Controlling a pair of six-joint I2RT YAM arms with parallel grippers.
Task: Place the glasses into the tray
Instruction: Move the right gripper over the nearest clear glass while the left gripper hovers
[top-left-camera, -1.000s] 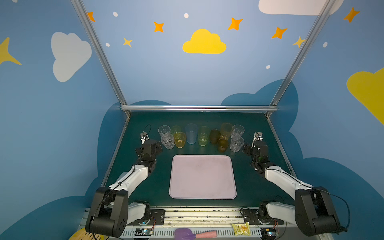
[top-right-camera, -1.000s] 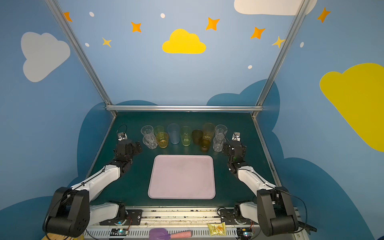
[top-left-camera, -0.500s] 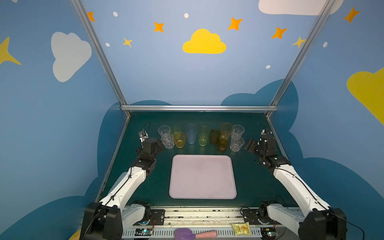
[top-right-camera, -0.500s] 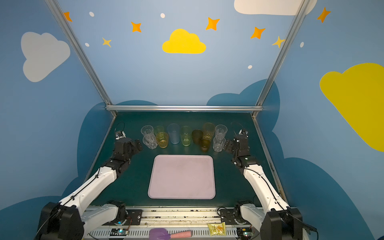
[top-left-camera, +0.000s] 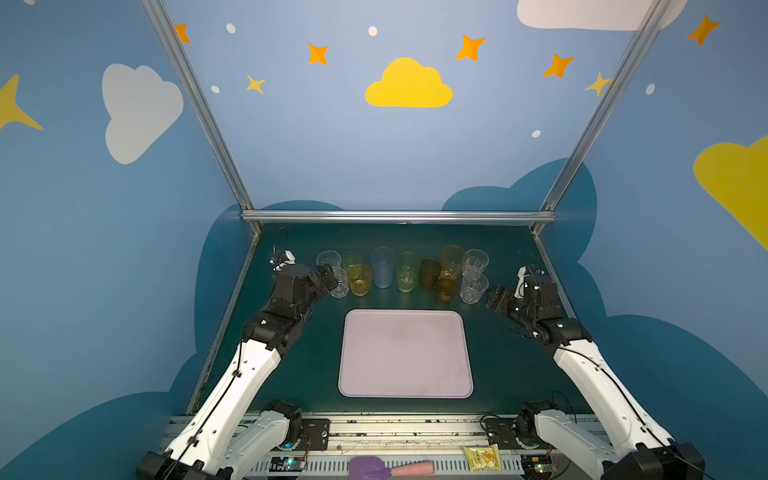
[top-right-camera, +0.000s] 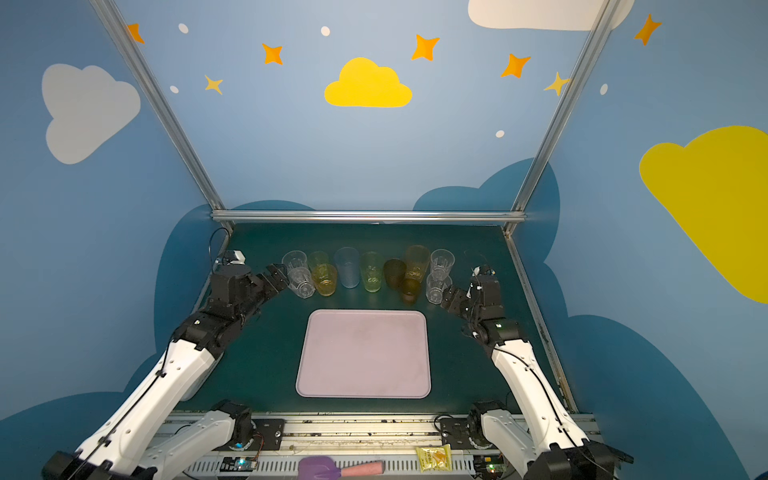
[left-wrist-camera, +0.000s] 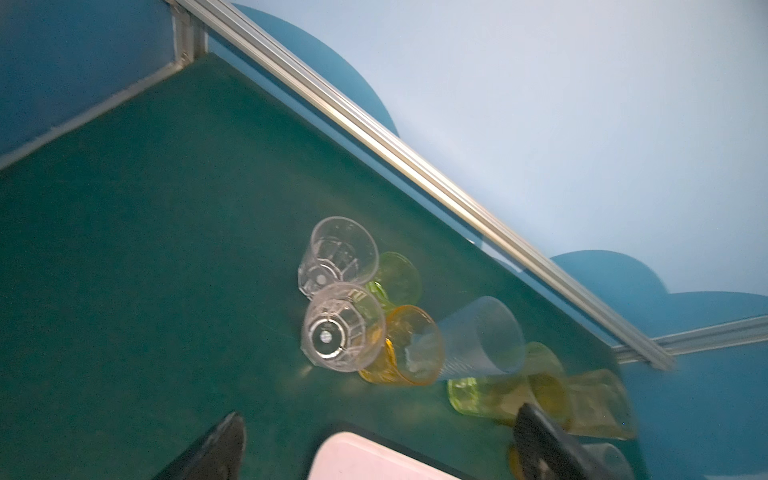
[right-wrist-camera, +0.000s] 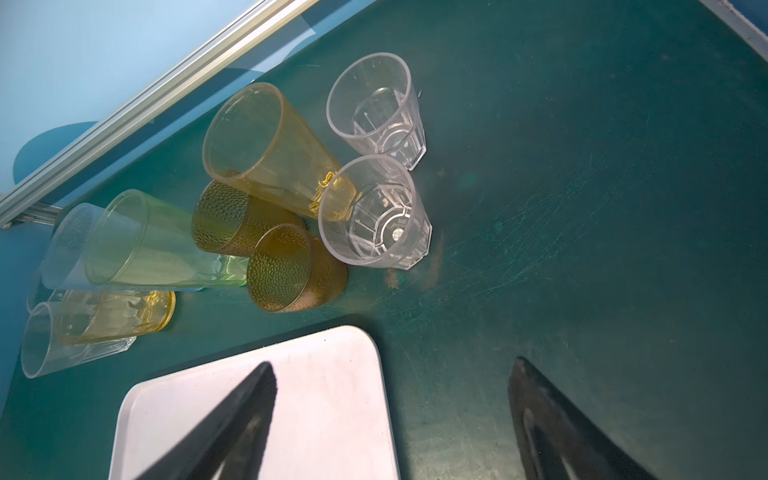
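Observation:
The nearer clear glass, the one beside the small brown glass, has an outer rim (top-left-camera: 487, 284) (right-wrist-camera: 409, 232), and I should close my right gripper on it.
The glasses stand in a loose row at the far side of the green table, from a clear faceted one (top-left-camera: 338, 283) at the left end to another clear one (top-left-camera: 473, 288) at the right end. The blue tall one (top-left-camera: 382, 267) is in between. The pale pink tray (top-left-camera: 405, 353) (top-right-camera: 363, 353) lies empty in front of them. My left gripper (top-left-camera: 328, 277) (left-wrist-camera: 379, 413) is open beside the left clear glass (left-wrist-camera: 343, 326), holding nothing. My right gripper (top-left-camera: 494, 299) (right-wrist-camera: 391, 363) is open just short of the right clear glass (right-wrist-camera: 374, 212), above the tray's corner (right-wrist-camera: 332, 395).
Metal rails (top-left-camera: 397, 216) and blue walls close the table at the back and sides. On the near rail lie a purple-and-pink spatula (top-left-camera: 386, 468) and a yellow packet (top-left-camera: 482, 457). Bare green table lies on both sides of the tray.
Both arms have risen, their elbows drawing back toward the near side. Each gripper now points inward at its end of the row. Glasses and tray have not moved.

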